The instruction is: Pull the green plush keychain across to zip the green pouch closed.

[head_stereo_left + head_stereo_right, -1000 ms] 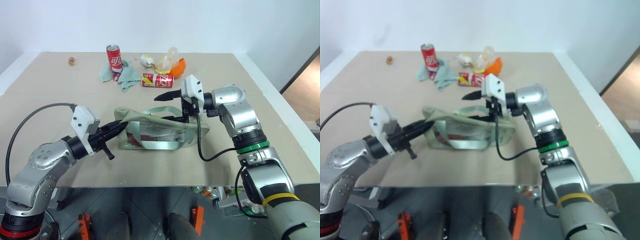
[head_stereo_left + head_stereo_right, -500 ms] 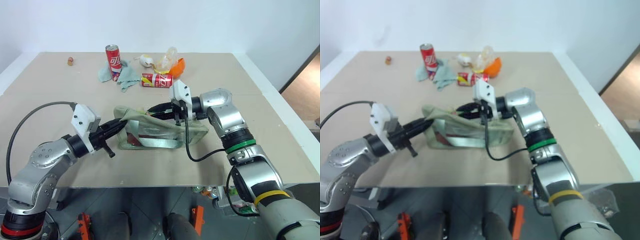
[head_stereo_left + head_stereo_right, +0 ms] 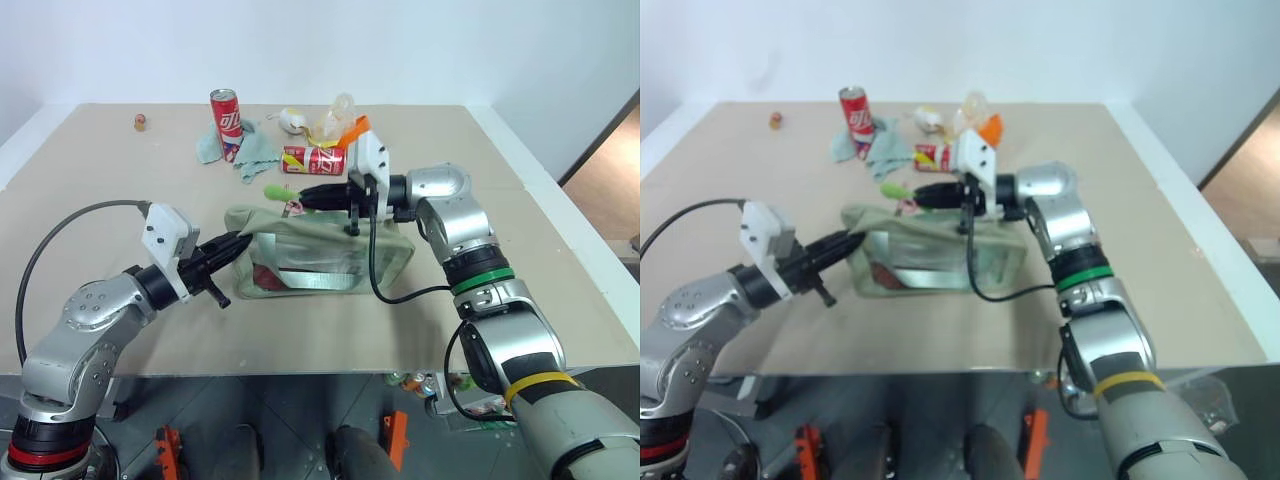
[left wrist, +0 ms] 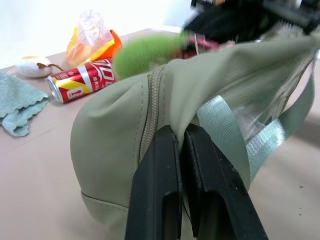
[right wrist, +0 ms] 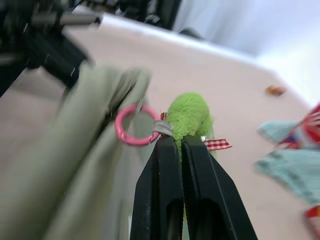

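Observation:
The robot's right gripper needs to release the green plush keychain, now hooked to the pouch top, beside the green pouch's end [image 3: 397, 239] farthest from the left gripper.
The green pouch [image 3: 325, 252] lies in the middle of the table, its zipper [image 4: 150, 112] running along the top. My left gripper [image 3: 243, 241] is shut on the fabric at the pouch's left end, beside the zipper [image 4: 177, 134]. My right gripper [image 3: 302, 197] points left over the top of the pouch and is shut on the green plush keychain [image 3: 278, 191]. In the right wrist view the fuzzy lime plush [image 5: 190, 116] sits just past the fingertips. Its pink ring [image 5: 133, 125] is hooked to the pouch top, which is pulled upward.
At the back of the table stand an upright red can [image 3: 227, 112], a pale teal cloth [image 3: 252, 155], a lying red can [image 3: 314, 160], a white item [image 3: 293, 121] and an orange thing under clear plastic [image 3: 343, 125]. A small object [image 3: 143, 122] sits far left.
My right gripper went from open by the pouch's right part to shut over its top. It then rose with the keychain, lifting the pouch's top. The left gripper stayed put.

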{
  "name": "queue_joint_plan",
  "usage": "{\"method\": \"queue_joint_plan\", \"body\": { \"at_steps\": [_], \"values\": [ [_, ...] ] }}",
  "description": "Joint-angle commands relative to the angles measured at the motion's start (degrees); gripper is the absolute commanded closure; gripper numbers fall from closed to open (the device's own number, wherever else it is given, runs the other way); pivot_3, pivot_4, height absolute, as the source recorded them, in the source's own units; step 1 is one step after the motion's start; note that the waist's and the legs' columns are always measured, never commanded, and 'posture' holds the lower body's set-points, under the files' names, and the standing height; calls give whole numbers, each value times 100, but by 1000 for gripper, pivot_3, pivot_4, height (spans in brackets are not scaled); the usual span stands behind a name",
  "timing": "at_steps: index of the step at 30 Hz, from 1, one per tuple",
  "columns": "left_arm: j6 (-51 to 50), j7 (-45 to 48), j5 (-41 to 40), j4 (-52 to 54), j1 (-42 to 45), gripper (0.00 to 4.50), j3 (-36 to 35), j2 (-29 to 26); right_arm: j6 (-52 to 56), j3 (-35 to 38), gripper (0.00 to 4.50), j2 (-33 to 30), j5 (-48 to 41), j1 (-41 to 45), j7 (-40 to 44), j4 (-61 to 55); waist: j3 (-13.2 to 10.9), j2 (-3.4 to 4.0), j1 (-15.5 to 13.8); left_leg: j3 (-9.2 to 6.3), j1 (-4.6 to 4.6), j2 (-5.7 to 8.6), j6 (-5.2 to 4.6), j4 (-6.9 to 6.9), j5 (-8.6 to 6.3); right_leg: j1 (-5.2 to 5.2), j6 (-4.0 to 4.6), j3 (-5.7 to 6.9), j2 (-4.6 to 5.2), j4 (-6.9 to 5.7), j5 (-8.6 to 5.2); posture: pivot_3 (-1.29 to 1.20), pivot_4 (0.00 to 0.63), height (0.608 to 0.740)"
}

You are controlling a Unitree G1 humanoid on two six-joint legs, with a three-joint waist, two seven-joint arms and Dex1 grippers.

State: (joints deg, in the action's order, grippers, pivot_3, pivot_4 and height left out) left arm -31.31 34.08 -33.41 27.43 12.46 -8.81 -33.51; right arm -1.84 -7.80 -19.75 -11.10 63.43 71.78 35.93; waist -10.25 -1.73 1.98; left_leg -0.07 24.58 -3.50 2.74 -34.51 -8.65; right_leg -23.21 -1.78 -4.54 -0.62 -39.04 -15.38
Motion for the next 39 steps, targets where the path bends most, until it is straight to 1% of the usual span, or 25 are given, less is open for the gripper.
{"method": "queue_joint_plan", "body": {
  "at_steps": [1, 10, 19, 25, 28, 30, 33, 39],
  "values": [
    [23, -49, 209, -164, 21, 4500, 107, -9, -25, 432, 4450, -115, -272, 199, -215, -375, 0, 0, 0, 0, 0, 0, 0, 0, 0, 0, 0, 0, 0, 0, 0, 0, 150, 740],
    [70, -393, 438, -496, 401, 4500, -28, 143, 22, 766, 4450, -480, -310, -51, -770, -1034, -2, 2, -1, 0, 3, 0, 0, 0, 0, -4, 0, -1, -1, 0, 1, 0, 150, 740],
    [298, -426, 731, -633, 658, 4500, 96, 126, 22, 1117, 4450, -1094, -305, -354, -1289, -1340, -3, 4, 0, 2, 11, 1, 0, 3, 0, -12, 0, -3, 0, 0, 0, 0, 150, 740],
    [663, -400, 962, -932, 947, 4500, 85, 138, -5, 1542, 4450, -1709, -159, -465, -1982, -1121, -7, 4, -6, 3, 15, 3, 0, 1, 0, -14, -1, -5, 1, 2, 0, 0, 150, 740],
    [865, -319, 1071, -1035, 987, 4500, 134, 121, 21, 1631, 4450, -1924, -28, -738, -2351, -1072, -7, 4, -7, 4, 16, 4, 1, 3, -3, -14, 3, -7, 2, 3, -2, 0, 150, 740],
    [948, -313, 1127, -1124, 1048, 4500, 172, 134, 80, 1638, 4450, -2009, 148, -1102, -2706, -1077, -7, 3, -7, 5, 16, 4, 0, 6, -6, -15, 8, -9, 2, 3, -3, 0, 150, 740],
    [975, -306, 1178, -1255, 1119, 4500, 237, 156, 218, 1608, 4450, -1912, 304, -1602, -3169, -1156, -7, 3, -7, 5, 17, 6, -1, 10, -8, -16, 9, -10, 2, 3, -4, 0, 150, 740],
    [881, -344, 1184, -1354, 1171, 4500, 286, 233, 413, 1158, 4450, -1431, 808, -2360, -3891, -1329, -9, 6, 37, 6, 12, 6, 1, 7, -8, -13, 6, -14, 1, 1, -4, 0, 150, 740]
  ]
}}
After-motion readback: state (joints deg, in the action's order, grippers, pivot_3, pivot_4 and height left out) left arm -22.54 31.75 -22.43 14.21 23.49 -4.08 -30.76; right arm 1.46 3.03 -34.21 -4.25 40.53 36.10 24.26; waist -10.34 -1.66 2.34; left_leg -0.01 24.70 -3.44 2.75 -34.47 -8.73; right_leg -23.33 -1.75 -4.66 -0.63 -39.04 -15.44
